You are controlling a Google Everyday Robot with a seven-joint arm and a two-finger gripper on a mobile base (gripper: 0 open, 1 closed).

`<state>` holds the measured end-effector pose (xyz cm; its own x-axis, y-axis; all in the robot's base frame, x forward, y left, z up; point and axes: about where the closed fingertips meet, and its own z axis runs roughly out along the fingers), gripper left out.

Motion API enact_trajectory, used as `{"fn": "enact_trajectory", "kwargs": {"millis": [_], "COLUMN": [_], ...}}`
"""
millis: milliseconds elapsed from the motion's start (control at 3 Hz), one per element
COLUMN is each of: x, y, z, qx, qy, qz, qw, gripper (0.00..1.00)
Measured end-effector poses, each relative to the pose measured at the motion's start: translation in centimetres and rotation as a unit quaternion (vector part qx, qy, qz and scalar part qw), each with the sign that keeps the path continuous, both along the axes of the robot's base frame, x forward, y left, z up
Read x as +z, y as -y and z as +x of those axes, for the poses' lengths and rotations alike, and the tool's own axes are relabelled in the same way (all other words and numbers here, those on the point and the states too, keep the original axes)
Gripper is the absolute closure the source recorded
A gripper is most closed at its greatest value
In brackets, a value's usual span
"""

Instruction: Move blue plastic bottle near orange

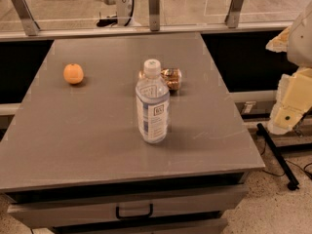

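Note:
Next, my gripper goes to the blue plastic bottle's upper part (152, 87), just below the white cap, and closes there.
The plastic bottle (152, 103) stands upright near the middle of the grey table (87, 135). It is clear, with a white cap and a pale blue-white label. The orange (73, 73) lies on the table's far left, well apart from the bottle. My gripper (288, 108) shows as cream-coloured arm parts at the right edge of the view. It is off the table, to the right of the bottle, and holds nothing that I can see.
A brown shiny can (171, 78) lies on its side just behind the bottle. A drawer with a dark handle (134, 211) sits under the table's front edge. A railing with metal posts (154, 9) runs behind the table. A black rod (278, 156) lies on the floor at right.

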<state>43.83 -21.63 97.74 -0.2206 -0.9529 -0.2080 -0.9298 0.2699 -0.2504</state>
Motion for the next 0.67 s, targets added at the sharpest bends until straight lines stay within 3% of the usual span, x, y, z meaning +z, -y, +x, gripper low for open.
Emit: {"fn": "enact_trajectory", "kwargs": {"millis": [333,667], "x": [0.0,-0.5], "y": [0.0,-1.6], "z": [0.0,1.2], "qx": [0.000,0.005], "qy": [0.000,0.003], "qz": [0.000,0.042], "qw": [1.0000,0.9991], "gripper": [0.00,0.00]}}
